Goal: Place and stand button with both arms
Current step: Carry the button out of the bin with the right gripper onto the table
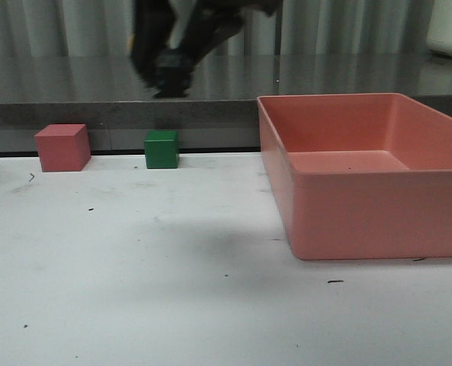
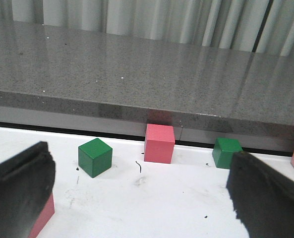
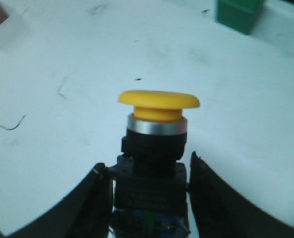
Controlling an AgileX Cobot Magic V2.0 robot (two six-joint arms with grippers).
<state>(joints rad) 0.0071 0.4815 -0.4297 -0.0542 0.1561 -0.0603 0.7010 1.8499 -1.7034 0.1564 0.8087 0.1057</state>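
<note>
I should let go of the button with my right gripper on the white table (image 1: 110,223) (image 3: 147,131) in front of the red cube and green cube at the back edge.
The button (image 3: 156,148) has a yellow mushroom cap, a silver ring, a black collar and a dark boxy base with bluish contacts. In the right wrist view my right gripper (image 3: 147,166) is shut on that base, with the cap pointing away from the fingers, above the white table. In the front view a blurred black arm (image 1: 172,46) hangs high at the back; the button cannot be made out there. In the left wrist view my left gripper (image 2: 139,166) is open wide with nothing between its fingers, high over the table and facing the cubes.
A large pink bin (image 1: 363,213) stands at the right. Along the back edge sit a red cube (image 1: 62,147) and a green cube (image 1: 161,149). Nearer my left gripper are another green cube (image 2: 94,157) and a red cube (image 2: 43,215). A grey ledge (image 1: 134,113) runs behind.
</note>
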